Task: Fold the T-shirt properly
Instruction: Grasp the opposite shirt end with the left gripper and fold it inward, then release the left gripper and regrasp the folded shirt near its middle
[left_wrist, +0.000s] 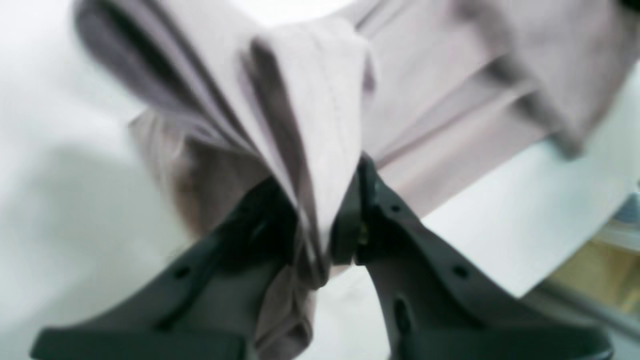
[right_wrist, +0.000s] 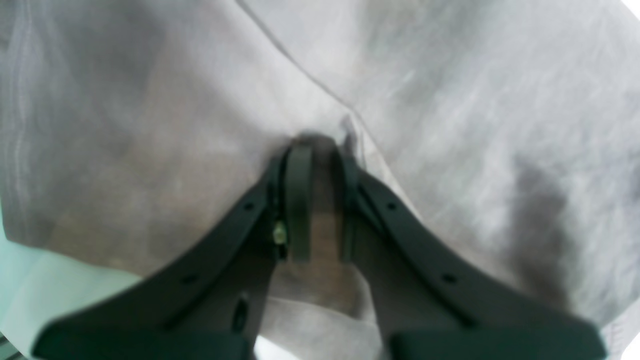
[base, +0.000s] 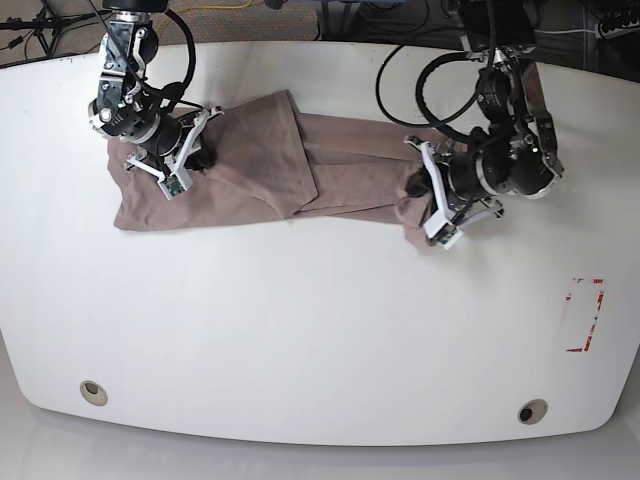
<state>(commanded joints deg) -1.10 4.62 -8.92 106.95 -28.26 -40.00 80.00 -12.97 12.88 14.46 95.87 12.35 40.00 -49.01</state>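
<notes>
The flat stretch of the T-shirt's middle part (base: 333, 191) (left_wrist: 474, 66), next to the pointed flap, is the spot at which my left gripper needs to let go.
The dusty mauve T-shirt (base: 300, 170) lies wrinkled and partly folded across the far half of the white table (base: 320, 330). My left gripper (base: 420, 188), at the shirt's right end in the base view, is shut on a bunched fold of it; the left wrist view shows the gripper (left_wrist: 320, 220) with the cloth (left_wrist: 320, 100) pinched between the fingers and lifted off the table. My right gripper (base: 200, 152) is at the shirt's left end. In the right wrist view it (right_wrist: 322, 165) is closed down on a strip of the T-shirt (right_wrist: 450, 125), which fills that view.
A red rectangular mark (base: 585, 315) sits near the table's right edge. Two round holes (base: 92, 391) (base: 531, 411) are near the front edge. Cables hang behind the far edge. A table edge (left_wrist: 520, 292) shows in the left wrist view.
</notes>
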